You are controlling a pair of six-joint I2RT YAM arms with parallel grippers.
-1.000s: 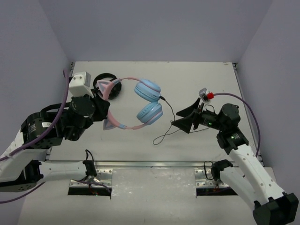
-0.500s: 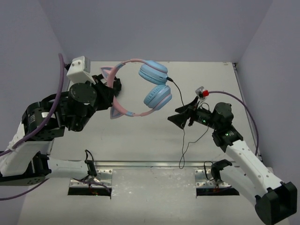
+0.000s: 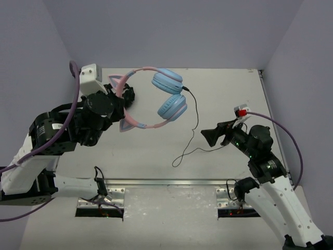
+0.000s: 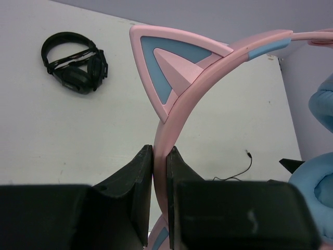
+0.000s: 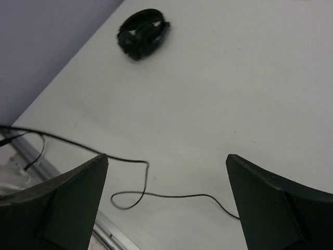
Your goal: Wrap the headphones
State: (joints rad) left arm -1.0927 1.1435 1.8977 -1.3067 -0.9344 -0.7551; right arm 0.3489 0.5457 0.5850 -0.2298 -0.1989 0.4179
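The black cable hangs in a slack loop, so before I wrap, my right gripper next takes the cable (image 3: 196, 112) above that loop, closer to the upper ear cup.
The headphones (image 3: 169, 94) hang above the table, with light-blue ear cups and a pink cat-ear headband (image 4: 192, 88). My left gripper (image 3: 120, 107) is shut on the headband, which is pinched between the two fingertips in the left wrist view (image 4: 160, 151). The thin black cable (image 3: 196, 112) drops from the upper cup and trails in loose curves on the table (image 5: 171, 196). My right gripper (image 3: 210, 136) is at the right, open wide and holding nothing. In the right wrist view (image 5: 166, 159) the cable lies on the table below its spread fingers.
All-black headphones (image 4: 75, 65) lie on the table at the back left, also seen far off in the right wrist view (image 5: 143, 34). The metal rail (image 3: 166, 182) runs along the table's near edge. Walls enclose the table on three sides.
My right gripper opened wide, let go of the cable and drew back to the right. The cable fell slack onto the table. The left gripper raised the headphones, then shifted them slightly.
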